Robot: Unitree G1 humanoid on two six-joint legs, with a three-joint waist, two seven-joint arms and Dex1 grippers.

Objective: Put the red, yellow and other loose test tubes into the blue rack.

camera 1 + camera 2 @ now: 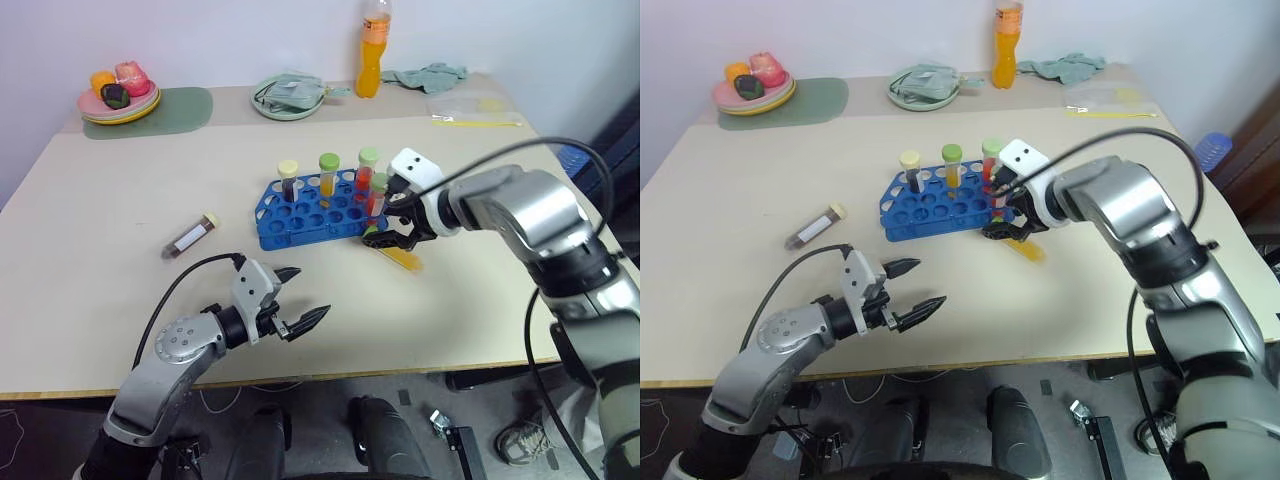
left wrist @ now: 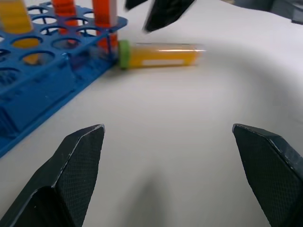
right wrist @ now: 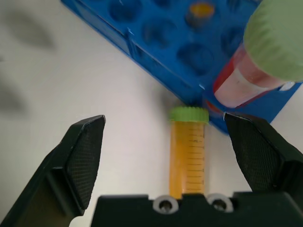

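Note:
Next, my left gripper grips the dark loose tube on its lower half (image 1: 183, 242), around its white label and away from its cream cap.
The blue rack (image 1: 300, 222) stands mid-table with three capped tubes upright in its back row: a dark one (image 1: 288, 180), an orange one (image 1: 329, 174) and a red one (image 1: 367, 172). A yellow tube (image 1: 403, 258) with a green cap lies flat on the table, touching the rack's right end. My right gripper (image 1: 392, 240) hangs open just above it, one finger (image 3: 83, 161) on each side, not touching it. A dark loose tube (image 1: 192, 235) with a cream cap lies left of the rack. My left gripper (image 1: 312, 292) is open and empty near the front edge.
Along the back stand a plate of toy fruit (image 1: 120, 100) on a green mat (image 1: 180, 108), a plate with a cloth (image 1: 288, 98), an orange bottle (image 1: 373, 50), a crumpled cloth (image 1: 430, 75) and a plastic bag (image 1: 475, 110).

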